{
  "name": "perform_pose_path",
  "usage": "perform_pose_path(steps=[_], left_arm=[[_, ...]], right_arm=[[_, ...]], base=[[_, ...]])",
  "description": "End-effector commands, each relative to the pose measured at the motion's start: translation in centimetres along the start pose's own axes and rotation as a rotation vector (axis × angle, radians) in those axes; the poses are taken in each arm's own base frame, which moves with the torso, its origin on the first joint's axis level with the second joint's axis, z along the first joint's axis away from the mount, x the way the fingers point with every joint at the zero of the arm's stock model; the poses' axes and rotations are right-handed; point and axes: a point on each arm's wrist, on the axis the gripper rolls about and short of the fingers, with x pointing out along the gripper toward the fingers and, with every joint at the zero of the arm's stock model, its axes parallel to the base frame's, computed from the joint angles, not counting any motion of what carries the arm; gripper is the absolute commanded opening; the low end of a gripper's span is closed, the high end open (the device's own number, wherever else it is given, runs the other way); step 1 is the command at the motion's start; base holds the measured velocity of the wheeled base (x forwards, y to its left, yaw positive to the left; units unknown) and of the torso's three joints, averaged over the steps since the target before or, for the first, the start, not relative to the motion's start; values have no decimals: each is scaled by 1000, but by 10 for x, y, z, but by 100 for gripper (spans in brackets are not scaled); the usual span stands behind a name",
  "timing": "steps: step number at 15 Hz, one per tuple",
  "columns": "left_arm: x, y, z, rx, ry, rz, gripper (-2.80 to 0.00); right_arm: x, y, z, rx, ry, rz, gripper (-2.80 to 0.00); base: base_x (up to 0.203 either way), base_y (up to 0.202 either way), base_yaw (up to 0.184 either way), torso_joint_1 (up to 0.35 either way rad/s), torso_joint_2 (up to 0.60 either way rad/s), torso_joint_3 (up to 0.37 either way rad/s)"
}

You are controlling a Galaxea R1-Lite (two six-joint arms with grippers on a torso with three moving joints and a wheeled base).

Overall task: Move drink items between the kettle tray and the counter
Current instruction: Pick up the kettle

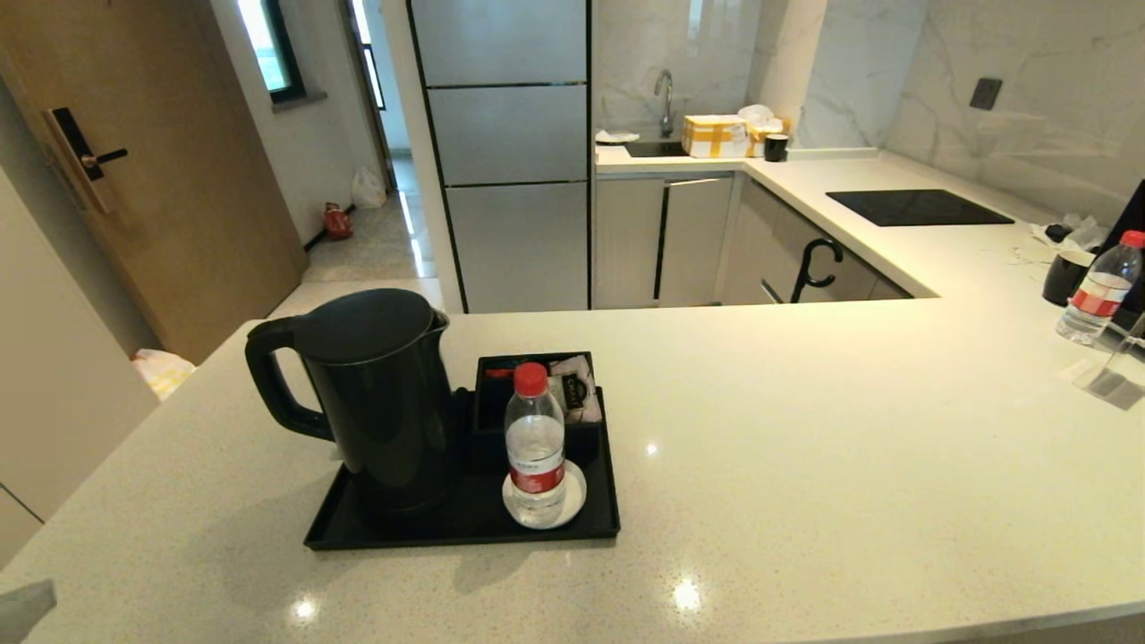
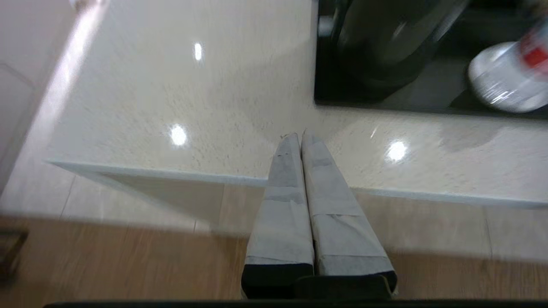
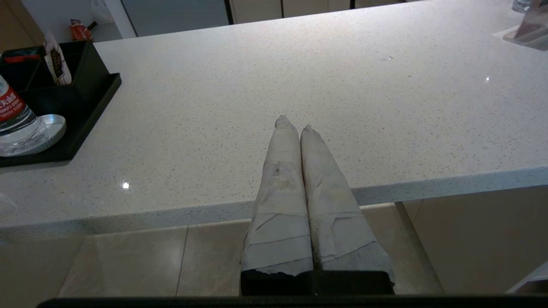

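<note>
The robot's left gripper needs to next move to the black kettle and take hold of the handle's middle [image 1: 272, 388], below the handle's upper bend.
The tall black kettle [image 1: 376, 394] stands on the left of the black tray [image 1: 447, 539], which rests on the off-white counter [image 1: 805, 447]. A red-capped water bottle [image 1: 535, 443] stands upright on the white coaster [image 1: 574, 503] at the tray's right front. The tea sachet [image 1: 577, 389] sits in the divided black box behind it. My left gripper [image 2: 298, 136] is shut and empty, hovering at the counter's front edge, left of the tray [image 2: 385, 105]. My right gripper [image 3: 293, 124] is shut and empty over the counter's front edge, right of the tray [image 3: 94, 111] and the bottle [image 3: 17, 119].
A second red-capped bottle [image 1: 1098, 286] and a black mug [image 1: 1064, 277] stand at the counter's far right, beside a clear stand [image 1: 1114, 376]. The black glass hob [image 1: 917, 207] lies on the far wing. A yellow box [image 1: 716, 134] sits by the sink.
</note>
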Motion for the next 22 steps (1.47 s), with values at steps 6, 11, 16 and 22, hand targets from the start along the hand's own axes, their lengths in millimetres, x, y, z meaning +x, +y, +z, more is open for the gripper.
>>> perform_pose_path(steps=[6,11,16,22], left_arm=[[102,-11,18,3,102,6,-280],[145,-17,41,2,55,16,0],[168,-20,49,6,59,31,0],[222,-24,53,-6,-61,116,0]], right_arm=[[0,0,0,0,1,0,-280],[0,0,0,0,1,0,-280],[0,0,0,0,1,0,-280],[0,0,0,0,1,0,-280]], base=[[0,0,0,0,0,0],[0,0,0,0,0,0],[0,0,0,0,0,0],[0,0,0,0,0,0]])
